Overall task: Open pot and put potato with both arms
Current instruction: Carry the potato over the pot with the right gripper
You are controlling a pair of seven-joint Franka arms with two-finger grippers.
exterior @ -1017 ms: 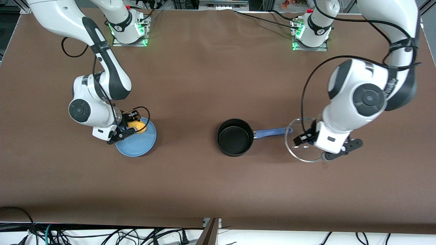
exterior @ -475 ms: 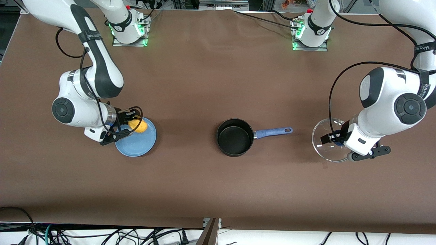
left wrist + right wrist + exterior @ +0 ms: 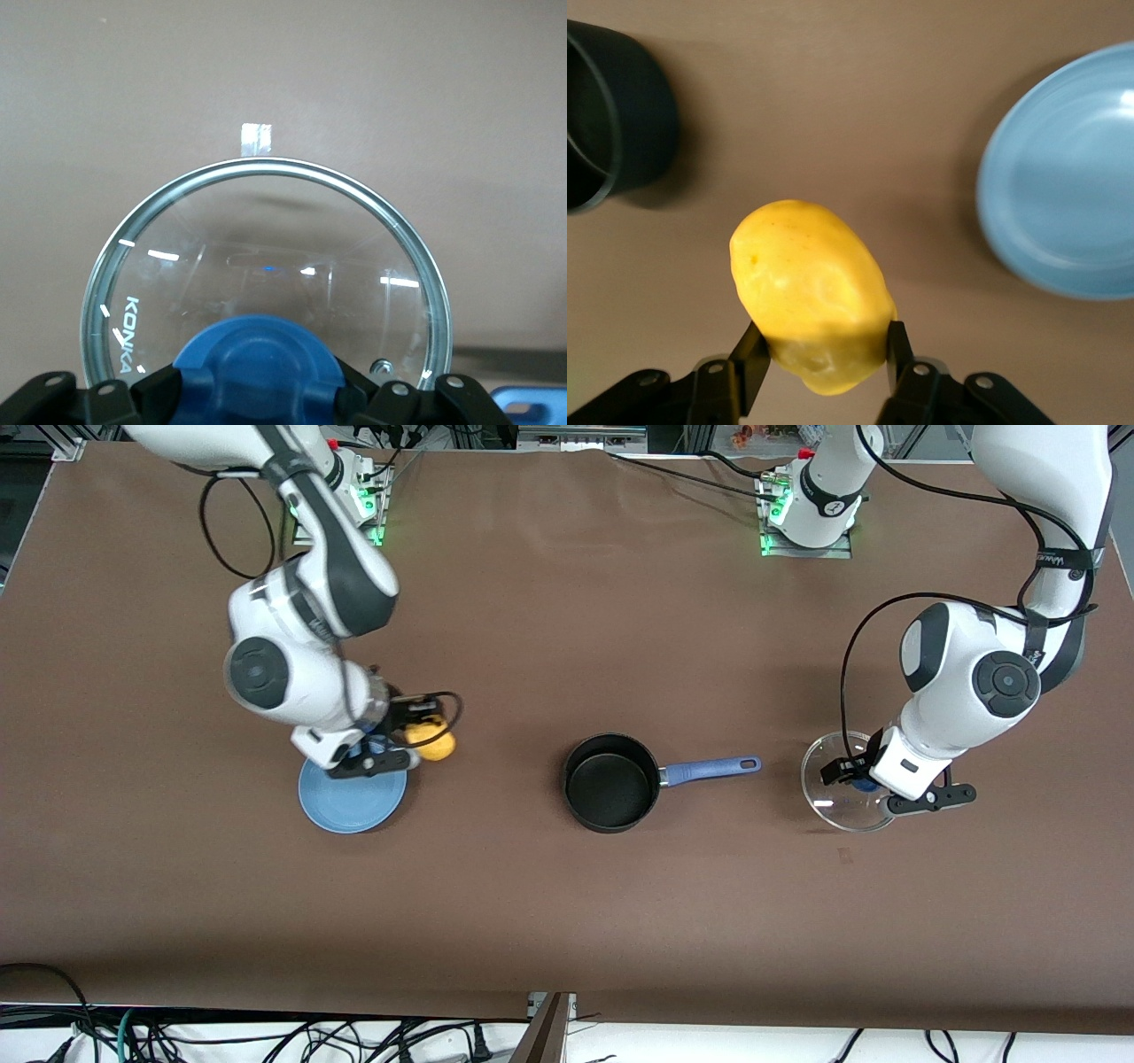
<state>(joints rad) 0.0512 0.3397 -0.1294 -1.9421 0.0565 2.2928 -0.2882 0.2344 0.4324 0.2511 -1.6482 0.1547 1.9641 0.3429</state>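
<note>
I will release the glass lid with my left gripper on the bare table (image 3: 825, 754) just past the tip of the blue handle.
The black pot (image 3: 613, 782) stands open mid-table, its blue handle (image 3: 711, 770) pointing toward the left arm's end. Its rim shows in the right wrist view (image 3: 607, 106). My right gripper (image 3: 423, 737) is shut on the yellow potato (image 3: 431, 741), holding it above the bare table between the blue plate and the pot. The potato sits between the fingers in the right wrist view (image 3: 811, 292). My left gripper (image 3: 864, 781) is shut on the blue knob (image 3: 257, 367) of the glass lid (image 3: 842, 793), low over the table past the handle's tip.
The flat blue plate (image 3: 350, 802) lies bare toward the right arm's end, partly under the right wrist, and shows in the right wrist view (image 3: 1067, 195). A small strip of tape (image 3: 256, 137) is stuck on the table by the lid's rim.
My right gripper has lifted the potato off the blue plate and carried it toward the pot. My left gripper has carried the lid away from the pot's handle toward the left arm's end.
</note>
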